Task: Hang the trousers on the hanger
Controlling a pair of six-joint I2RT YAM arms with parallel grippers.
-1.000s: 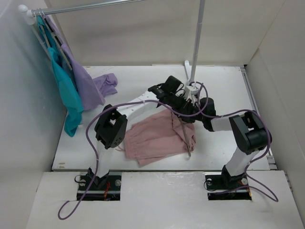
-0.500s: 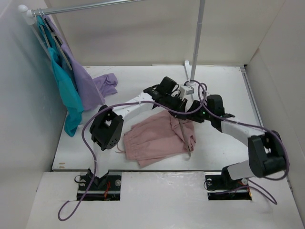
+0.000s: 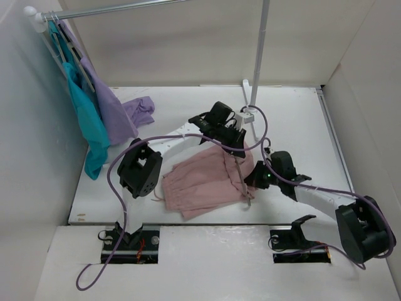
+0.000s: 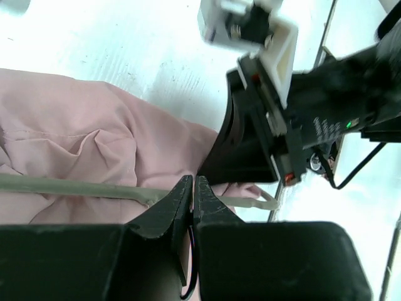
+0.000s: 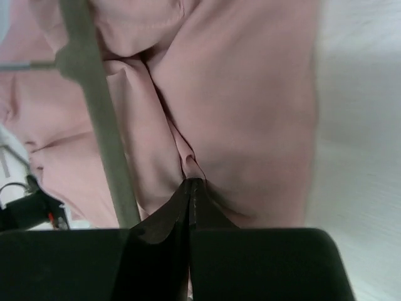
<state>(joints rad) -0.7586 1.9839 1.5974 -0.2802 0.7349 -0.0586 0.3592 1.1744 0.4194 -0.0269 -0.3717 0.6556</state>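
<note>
My right gripper is pinching a fold of the trousers next to the hanger's bar, so it should open, move over and grip the bar [image 5: 100, 113] close to the hanger's hook.
The dusty-pink trousers [image 3: 200, 182] lie crumpled on the white table in the middle. The thin grey-taupe hanger [image 3: 243, 185] lies across their right part. My left gripper [image 3: 235, 149] is at the hanger's far end; in the left wrist view its jaws [image 4: 193, 187] are shut, with a thin wire of the hanger [image 4: 75, 188] between them, over the trousers [image 4: 81, 144]. My right gripper [image 3: 251, 180] is at the trousers' right edge; in the right wrist view it [image 5: 191, 183] is shut on a pinched fold of the trousers [image 5: 250, 94], beside the hanger bar [image 5: 94, 113].
A clothes rack pole [image 3: 259, 50] stands at the back, its base [image 3: 249, 84] just behind the arms. A rail [image 3: 113, 9] at top left carries a teal garment [image 3: 88, 125] and a lilac garment [image 3: 116, 113]. White walls enclose the table.
My right arm has swung from beside the left gripper toward the near right, down to the trousers' right edge. The left gripper has barely moved.
</note>
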